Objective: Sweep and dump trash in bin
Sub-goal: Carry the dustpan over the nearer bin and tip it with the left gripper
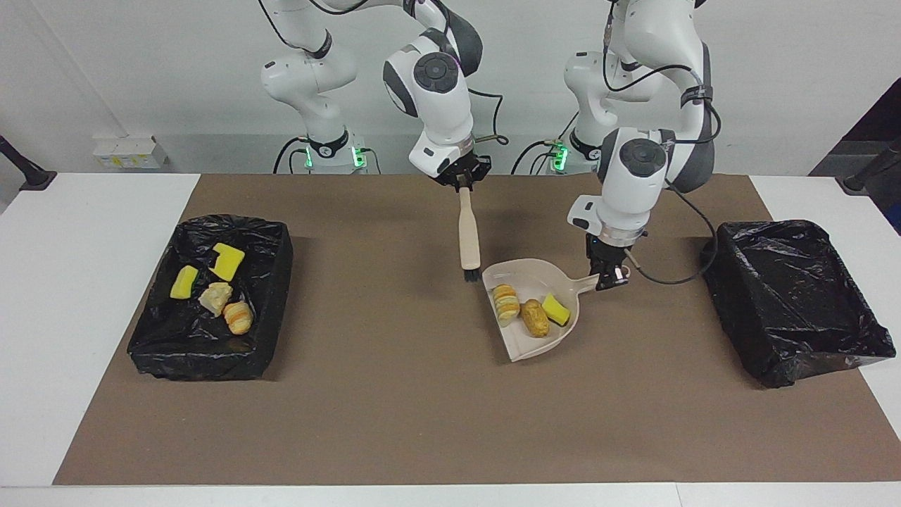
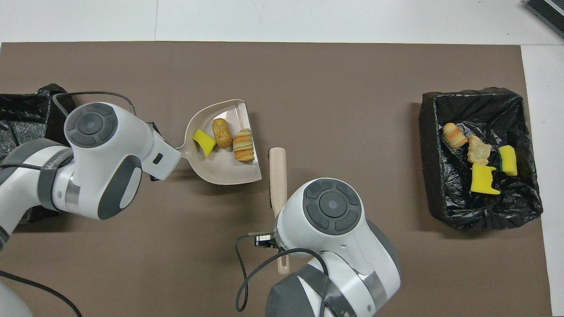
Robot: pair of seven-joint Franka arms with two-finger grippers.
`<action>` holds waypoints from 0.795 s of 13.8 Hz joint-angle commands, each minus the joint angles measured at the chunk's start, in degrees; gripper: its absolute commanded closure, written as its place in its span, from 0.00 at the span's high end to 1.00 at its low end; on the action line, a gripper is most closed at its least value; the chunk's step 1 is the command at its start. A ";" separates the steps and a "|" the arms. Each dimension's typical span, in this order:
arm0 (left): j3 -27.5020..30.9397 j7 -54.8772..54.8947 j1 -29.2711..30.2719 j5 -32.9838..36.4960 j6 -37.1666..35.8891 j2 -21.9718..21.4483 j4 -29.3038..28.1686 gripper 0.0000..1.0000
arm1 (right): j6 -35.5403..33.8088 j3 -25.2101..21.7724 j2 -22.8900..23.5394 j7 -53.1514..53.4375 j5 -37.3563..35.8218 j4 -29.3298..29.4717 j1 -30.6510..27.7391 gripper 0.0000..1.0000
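My right gripper should set the beige brush, now held level beside the pan, down and let go of it on the bare brown mat on the near side of the dustpan [image 2: 238,262].
My left gripper [image 1: 609,277] is shut on the handle of the beige dustpan [image 1: 545,341], which it holds low over the brown mat. Three pieces of trash lie in the pan: a striped bread chunk [image 1: 505,304] [image 2: 243,145], a brown chunk [image 1: 535,318] [image 2: 221,133] and a yellow sponge piece [image 1: 556,308] [image 2: 203,143]. My right gripper [image 1: 462,184] is shut on the handle of the beige brush [image 1: 468,232] [image 2: 278,171]. The brush is held level, bristles clear of the pan, on the side toward the right arm's end. In the overhead view both wrists hide the grippers.
A black-lined bin [image 1: 232,225] [image 2: 425,132] at the right arm's end of the table holds several trash pieces [image 1: 227,262]. Another black-lined bin [image 1: 774,232] [image 2: 26,101] stands at the left arm's end. The brown mat [image 1: 394,408] covers the table's middle.
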 commanded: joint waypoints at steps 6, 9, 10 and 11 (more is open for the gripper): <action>-0.47 18.53 14.05 -3.85 -14.35 1.75 15.84 0.00 | 6.94 0.33 -0.19 15.56 -2.63 -5.13 12.27 0.00; -0.47 25.31 20.20 -3.68 -21.39 5.09 23.93 0.00 | 11.86 0.33 4.02 20.59 -4.74 -5.13 16.41 0.00; -0.38 27.85 22.05 -3.50 -22.54 5.71 25.61 0.00 | 12.92 0.33 5.34 21.12 -4.74 -5.05 17.46 0.00; -0.38 30.14 24.07 -3.24 -22.90 6.07 26.58 0.00 | 13.19 0.25 6.40 21.82 -5.00 -5.05 18.78 0.00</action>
